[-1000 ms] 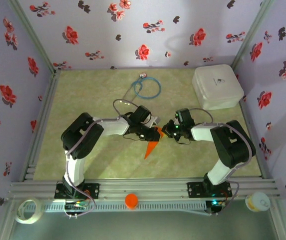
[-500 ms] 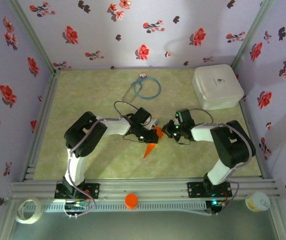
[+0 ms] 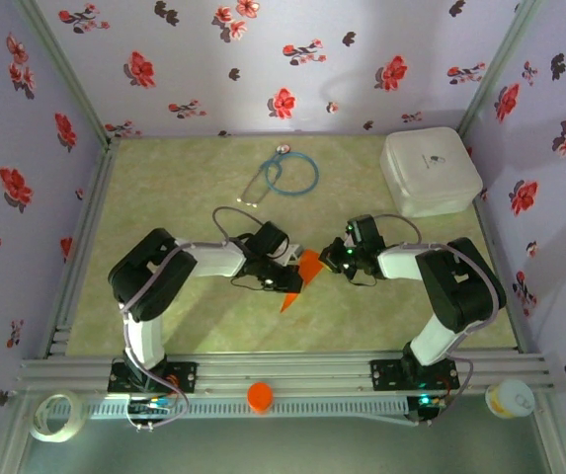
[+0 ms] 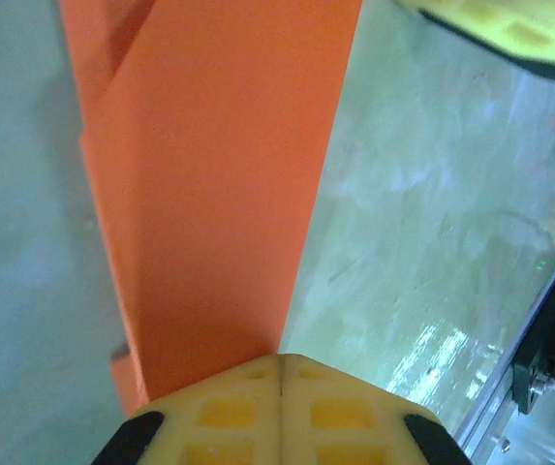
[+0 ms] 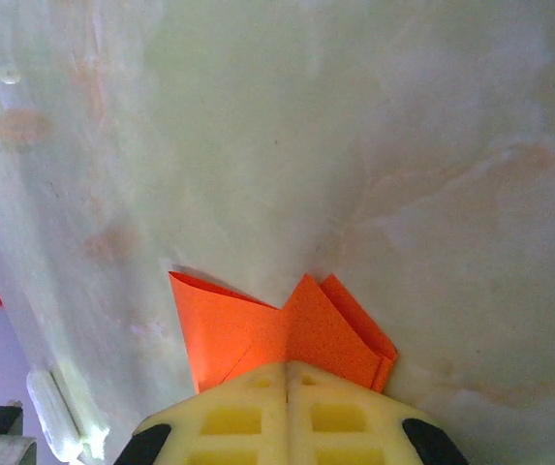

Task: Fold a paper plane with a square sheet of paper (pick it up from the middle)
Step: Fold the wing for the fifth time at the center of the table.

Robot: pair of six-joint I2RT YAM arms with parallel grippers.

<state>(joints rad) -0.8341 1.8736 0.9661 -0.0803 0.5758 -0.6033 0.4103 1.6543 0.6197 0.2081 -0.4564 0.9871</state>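
I will back my left gripper off, as its shut fingers rest on the paper plane's flat side, then open it and pinch the paper plane's middle fold [image 4: 114, 254] before lifting.
The orange sheet of paper [image 3: 302, 269] lies folded into a narrow pointed dart, the paper plane, in the middle of the table; its tip [image 3: 283, 308] points toward the near edge. My left gripper [image 3: 284, 281] is shut on its long flank. In the left wrist view the paper [image 4: 219, 184] runs up from the closed yellow fingertips [image 4: 284, 363]. My right gripper [image 3: 324, 259] is shut on the wide rear end. In the right wrist view the layered folds [image 5: 258, 325] stick out from the closed pads [image 5: 287, 370].
A white rounded box [image 3: 431, 171] stands at the back right and a blue looped cord [image 3: 289, 173] lies at the back centre. On the near rail sit a small orange cap [image 3: 260, 396], a tape roll [image 3: 53, 415] and a white tub [image 3: 512, 399]. Flowered walls close three sides.
My left gripper has slid left and nearer along the paper, toward its tip, so more orange shows between the two grippers. The right arm has stayed put.
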